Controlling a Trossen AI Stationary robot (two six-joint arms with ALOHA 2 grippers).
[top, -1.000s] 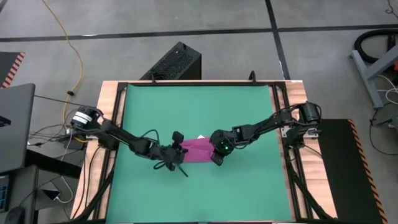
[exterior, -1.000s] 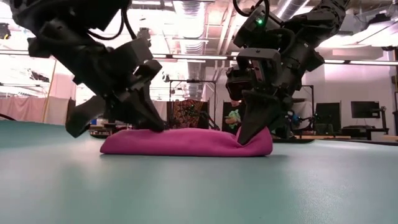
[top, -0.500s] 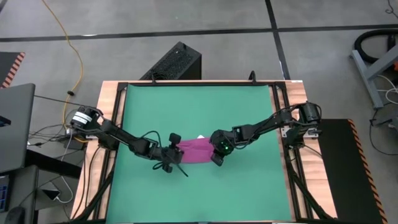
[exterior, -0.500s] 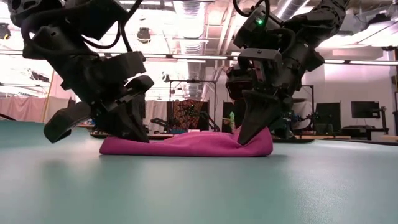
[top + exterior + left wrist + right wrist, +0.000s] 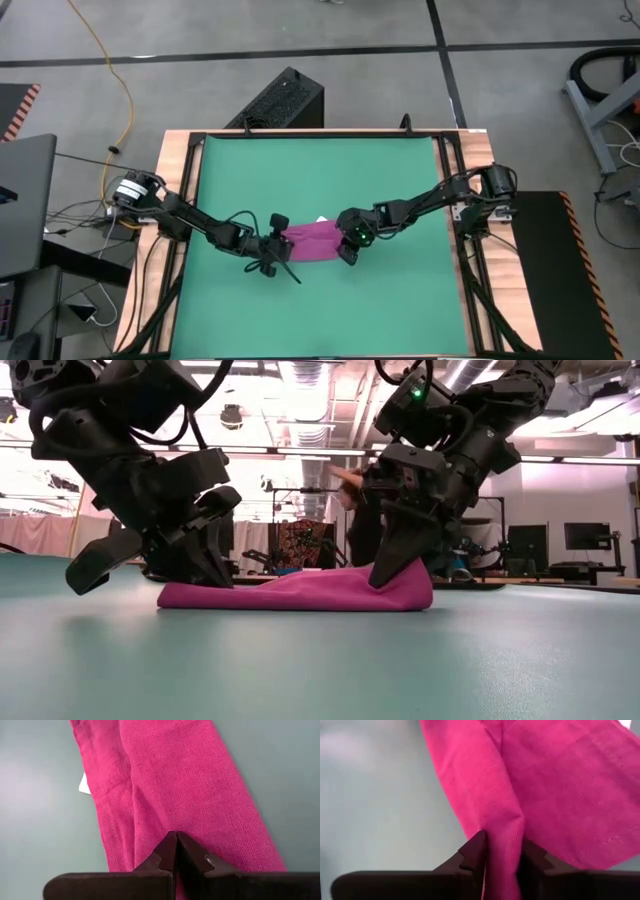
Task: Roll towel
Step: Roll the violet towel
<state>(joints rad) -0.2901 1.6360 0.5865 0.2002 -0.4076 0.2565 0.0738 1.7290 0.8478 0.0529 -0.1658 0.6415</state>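
Note:
The fold in my right gripper sticks up in a peak while the strip lies flat, so I need to push it down and pinch the towel's near edge point(image 5: 466, 822).
The magenta towel point(image 5: 315, 243) lies as a long folded strip on the green mat point(image 5: 300, 170), running left to right. Its white tag point(image 5: 84, 785) shows at its far edge. My left gripper point(image 5: 283, 243) is shut and stands over the towel's left end point(image 5: 185, 595). My right gripper point(image 5: 347, 252) is partly open around the towel's right end. In the low view the strip rests flat on the mat, except for a peak under my right gripper point(image 5: 395, 570). My left gripper has its shut fingertips point(image 5: 176, 842) on the top of the towel near its left end, coming down at a slant from the table's left. Whether any cloth is caught between them, I cannot tell. My right gripper pinches a raised fold of the towel point(image 5: 505, 832) at its right end between its two fingers, from above and pointing down. The fold stands up as a peak point(image 5: 405, 575). The rest of the towel lies slack on the mat.
The wooden table frame point(image 5: 455, 180) borders the mat. A black box point(image 5: 285, 100) stands beyond the far edge. A person point(image 5: 358, 520) shows in the room behind the table. Open mat lies on the near and far sides of the towel.
My left gripper has slid along the towel toward the table's left, from partway in to the towel's left end, and has tipped lower. My right gripper has shifted slightly left with the pinched fold, and the whole towel has slid a little left with it.

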